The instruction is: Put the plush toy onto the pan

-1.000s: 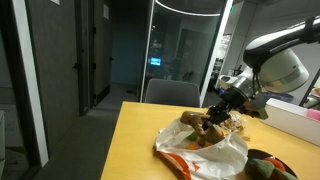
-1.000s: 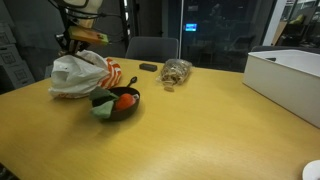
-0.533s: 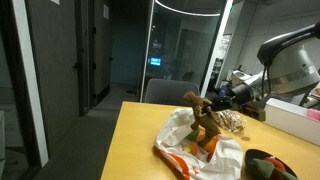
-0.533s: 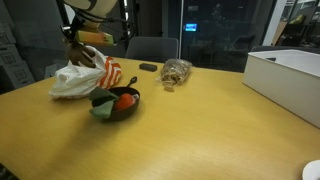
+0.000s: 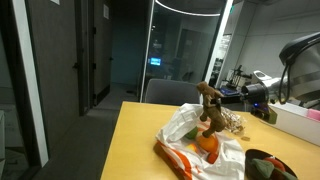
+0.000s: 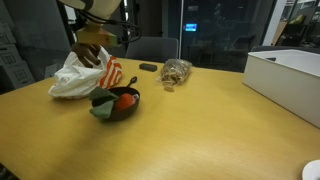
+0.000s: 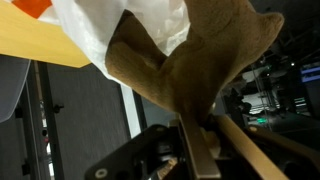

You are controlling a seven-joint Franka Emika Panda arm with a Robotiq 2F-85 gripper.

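Note:
My gripper is to release the brown plush toy over the green cloth in the black pan [image 5: 268, 160], next to the red-orange round thing. The toy now hangs above the white plastic bag.
My gripper [image 5: 226, 99] is shut on the brown plush toy [image 5: 209, 112] and holds it in the air above the white plastic bag [image 5: 190, 135]. In an exterior view the toy [image 6: 88, 54] hangs under the gripper [image 6: 96, 38], just over the bag [image 6: 72, 77]. The wrist view shows the toy [image 7: 190, 60] clamped between the fingers [image 7: 200, 140], with the bag [image 7: 130, 28] behind it. The black pan [image 6: 130, 110] sits on the table in front of the bag and holds a green cloth and a red-orange round thing. It also shows low at the edge in an exterior view [image 5: 262, 153].
A mottled brown lump [image 6: 175, 72] and a small dark object [image 6: 147, 67] lie at the back of the wooden table [image 6: 200, 130]. A white box [image 6: 285, 80] stands at one side. Orange round things [image 5: 207, 146] lie in the bag. A chair [image 6: 150, 46] stands behind the table.
The gripper has lifted the plush toy up out of the white bag and drawn back. The bag has opened wider and the pan has not moved.

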